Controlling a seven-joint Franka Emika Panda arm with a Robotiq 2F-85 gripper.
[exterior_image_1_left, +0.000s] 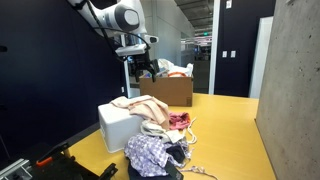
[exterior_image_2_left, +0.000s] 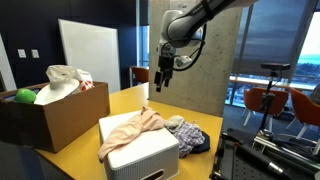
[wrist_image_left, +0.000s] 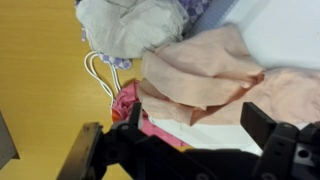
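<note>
Next, my gripper will move down onto the peach garment (exterior_image_1_left: 155, 106) (wrist_image_left: 184, 92) where it lies bunched on top of the white box, and close on the fabric there.
A peach garment (exterior_image_1_left: 140, 107) (exterior_image_2_left: 134, 128) (wrist_image_left: 205, 65) lies draped over a white box (exterior_image_1_left: 117, 130) (exterior_image_2_left: 150, 156) (wrist_image_left: 290, 30) on the yellow table. My gripper (exterior_image_1_left: 143, 68) (exterior_image_2_left: 163, 78) (wrist_image_left: 198, 125) hangs open in the air well above the garment, and nothing is between its fingers. In the wrist view the two black fingers (wrist_image_left: 262, 122) frame the garment's lower edge and a bare strip of the white box. A heap of mixed clothes (exterior_image_1_left: 160, 148) (exterior_image_2_left: 188, 136) lies beside the box, with a whitish garment (wrist_image_left: 125, 25) and a pink one (wrist_image_left: 124, 100) on it.
An open cardboard box (exterior_image_1_left: 176, 92) (exterior_image_2_left: 52, 118) stands behind the white box; it holds a white bundle (exterior_image_2_left: 66, 78) and a green ball (exterior_image_2_left: 25, 96). A concrete wall (exterior_image_1_left: 290, 90) runs along one side of the table. Chairs (exterior_image_2_left: 268, 100) stand by the window.
</note>
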